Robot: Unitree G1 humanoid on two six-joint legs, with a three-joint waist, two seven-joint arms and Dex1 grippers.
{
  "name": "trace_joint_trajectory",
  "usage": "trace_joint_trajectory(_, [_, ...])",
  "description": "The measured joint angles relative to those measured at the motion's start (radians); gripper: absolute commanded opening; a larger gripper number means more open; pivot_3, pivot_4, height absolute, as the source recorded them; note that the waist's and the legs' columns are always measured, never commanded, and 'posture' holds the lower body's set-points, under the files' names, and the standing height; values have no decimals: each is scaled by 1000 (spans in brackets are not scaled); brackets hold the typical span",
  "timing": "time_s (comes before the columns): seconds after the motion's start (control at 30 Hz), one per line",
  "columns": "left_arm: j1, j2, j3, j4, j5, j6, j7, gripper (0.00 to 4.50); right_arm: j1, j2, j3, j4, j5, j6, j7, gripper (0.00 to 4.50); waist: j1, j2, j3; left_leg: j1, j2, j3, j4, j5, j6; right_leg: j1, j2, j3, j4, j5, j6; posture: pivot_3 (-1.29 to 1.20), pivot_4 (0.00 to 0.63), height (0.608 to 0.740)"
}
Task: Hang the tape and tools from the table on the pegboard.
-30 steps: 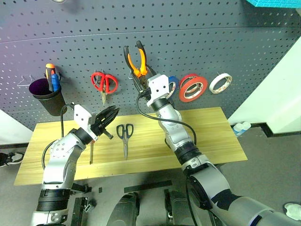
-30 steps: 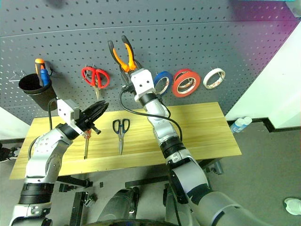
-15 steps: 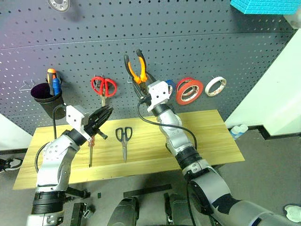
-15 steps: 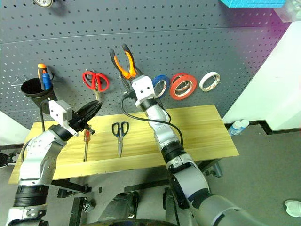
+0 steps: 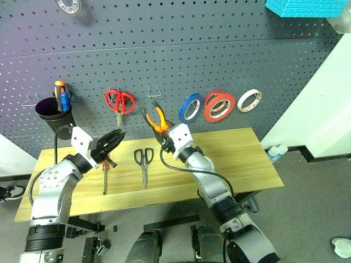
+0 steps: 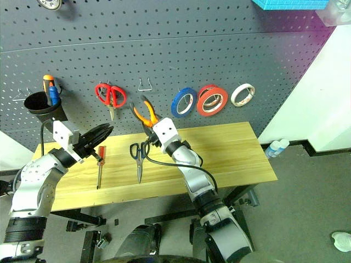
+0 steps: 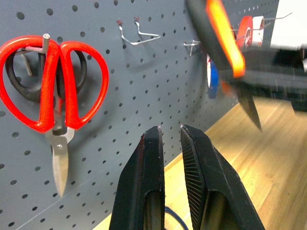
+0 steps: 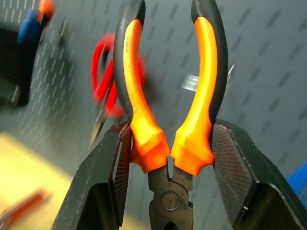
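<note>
The pliers will go down from my right gripper on the table point(image 5: 187, 171) below the blue ring, next to the black-handled scissors.
My right gripper point(image 5: 164, 140) is shut on the pliers point(image 5: 154, 119), gripping the orange-and-black handles point(image 8: 168, 91) near the pivot, with the handles pointing up. It holds them well above the table point(image 5: 247, 159), below an empty wire hook point(image 5: 155, 90) on the pegboard point(image 5: 219, 49). Black-handled scissors point(image 5: 144, 159) and a red-handled screwdriver point(image 5: 105, 171) lie on the table's left half. Above the screwdriver hovers my left gripper point(image 5: 116, 136), shut and empty, its fingers point(image 7: 153, 158) aimed at the pegboard. The red-orange tape point(image 5: 220, 107) hangs on the pegboard.
On the pegboard hang red-handled scissors point(image 5: 119, 101), a blue ring point(image 5: 191, 107), a white ring point(image 5: 249, 100) and a black cup point(image 5: 52, 112) holding tools at far left. A white wall point(image 5: 318, 109) closes the right side.
My right gripper has come down with the pliers from beside the pegboard hook but is still well above the table. The left gripper drifted slightly left. The camera tilted too.
</note>
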Motion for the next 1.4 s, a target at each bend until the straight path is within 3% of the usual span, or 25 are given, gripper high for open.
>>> trace_joint_trajectory(0.23, [8, 0, -6, 1, 10, -4, -19, 642, 55, -18, 5, -89, -11, 311, 4, 2103, -1, 0, 0, 1, 1, 0, 0, 0, 0, 1, 0, 0, 0, 0, 0, -31, 87, 740])
trace_joint_trajectory(0.63, [-7, 11, -9, 42, 28, -19, -38, 642, 31, 23, -101, -120, 41, 824, -88, 2103, -2, 0, 0, 1, 1, 0, 0, 0, 0, 2, 0, 0, 0, 0, 0, -60, 81, 740])
trace_joint_trajectory(1.0, [-42, 10, -34, 71, 32, -33, -56, 642, -73, 55, -205, 172, 87, 867, -161, 2103, -13, 0, 0, 2, 0, 0, 1, 0, 0, 3, 0, 0, -1, 0, 0, -65, 79, 740])
trace_joint_trajectory(1.4, [-31, 10, -38, 68, 31, -36, -50, 642, -174, 46, -270, 405, 102, 741, -215, 2103, -28, 0, 0, 2, 1, 0, 1, 0, 0, 3, 0, 0, 0, 0, 0, -45, 79, 740])
